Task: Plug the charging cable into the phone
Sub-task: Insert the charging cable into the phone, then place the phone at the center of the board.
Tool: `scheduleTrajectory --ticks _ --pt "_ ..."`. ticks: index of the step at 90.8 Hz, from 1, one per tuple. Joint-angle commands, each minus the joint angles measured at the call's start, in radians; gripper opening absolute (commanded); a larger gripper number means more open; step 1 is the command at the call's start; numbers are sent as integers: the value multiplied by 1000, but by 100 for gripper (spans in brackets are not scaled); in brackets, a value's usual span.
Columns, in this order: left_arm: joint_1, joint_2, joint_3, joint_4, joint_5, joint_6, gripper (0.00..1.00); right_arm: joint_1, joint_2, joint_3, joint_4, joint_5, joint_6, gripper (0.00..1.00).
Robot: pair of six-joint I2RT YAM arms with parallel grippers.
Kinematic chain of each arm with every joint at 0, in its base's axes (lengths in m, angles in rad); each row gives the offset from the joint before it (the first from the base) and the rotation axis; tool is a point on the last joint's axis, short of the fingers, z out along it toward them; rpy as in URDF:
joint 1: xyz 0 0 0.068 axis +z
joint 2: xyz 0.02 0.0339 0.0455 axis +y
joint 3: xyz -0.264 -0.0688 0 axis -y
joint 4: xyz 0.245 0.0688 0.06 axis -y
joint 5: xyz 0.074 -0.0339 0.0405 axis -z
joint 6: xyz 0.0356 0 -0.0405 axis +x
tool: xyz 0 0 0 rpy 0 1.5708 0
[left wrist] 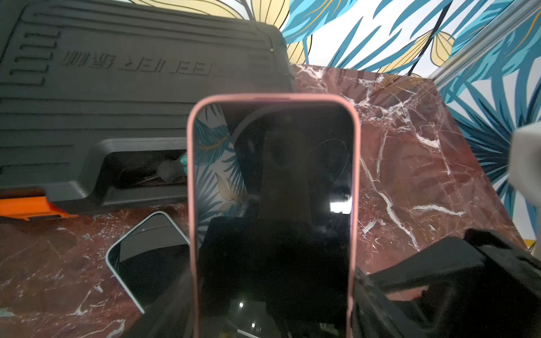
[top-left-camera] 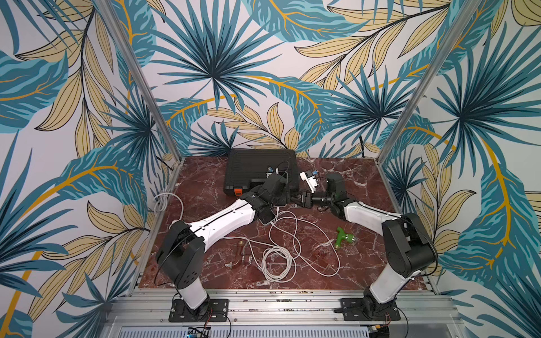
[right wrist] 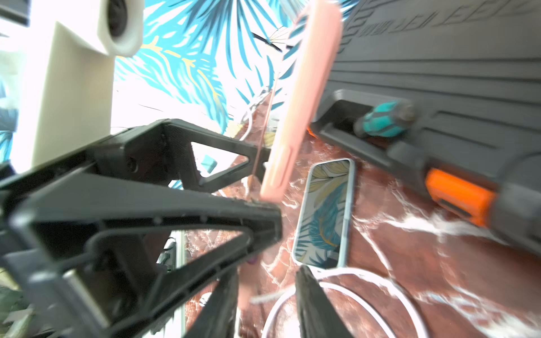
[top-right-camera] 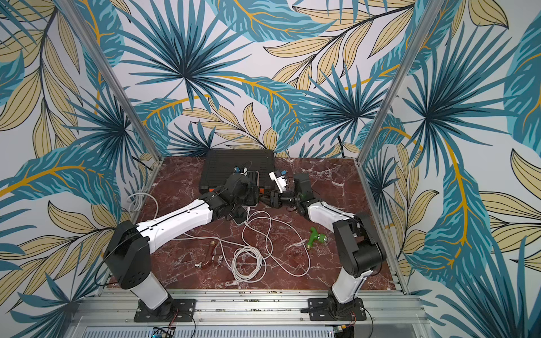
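Next, the left gripper releases the pink-cased phone, now upright in front of the black case, on the table (top-left-camera: 296,215) between the second phone and the green fitting.
My left gripper (left wrist: 272,307) is shut on the pink-cased phone (left wrist: 272,187), which stands up in front of the black case with its dark screen toward the left wrist camera. In the right wrist view this phone (right wrist: 307,96) shows edge-on, clamped between the left gripper's black fingers (right wrist: 205,164). Right below them my right gripper (right wrist: 269,298) has its jaws apart. A short blurred end of the white charging cable (right wrist: 351,281) lies between those jaws at the phone's lower end, and the port is hidden. In both top views the two grippers (top-left-camera: 279,194) (top-left-camera: 295,202) meet mid-table.
A second phone (top-left-camera: 268,218) in a pale case lies flat beside the grippers. The cable's coil (top-left-camera: 278,260) sprawls toward the front. A black tool case (top-left-camera: 257,166) stands behind, a green fitting (top-left-camera: 344,237) at the right, copper fittings (top-left-camera: 238,254) in front, and another white cable (top-left-camera: 164,202) at the left edge.
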Motion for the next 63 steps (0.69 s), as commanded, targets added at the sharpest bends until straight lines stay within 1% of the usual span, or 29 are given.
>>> scheduleTrajectory --ticks 1,6,15,23,31,40,52,63 --pt "-15 47 26 -140 72 53 35 15 -111 -17 -2 2 -118 47" --pt "-9 52 38 -140 73 56 36 15 -139 -46 -45 33 -147 51" --pt "-4 67 51 -137 70 62 36 13 -198 -98 -145 149 -164 53" --pt "-5 90 65 -123 80 67 36 1 -284 -184 -141 285 -107 54" --pt "-8 140 99 -117 112 80 36 -21 -362 -268 -120 390 -43 58" --pt "-27 205 169 -139 119 109 36 -45 -441 -331 -129 448 -18 59" --pt "-46 299 269 -174 137 138 37 -66 -516 -367 -175 529 0 59" --pt "-68 385 367 -216 152 177 38 -83 -584 -403 -184 565 30 62"
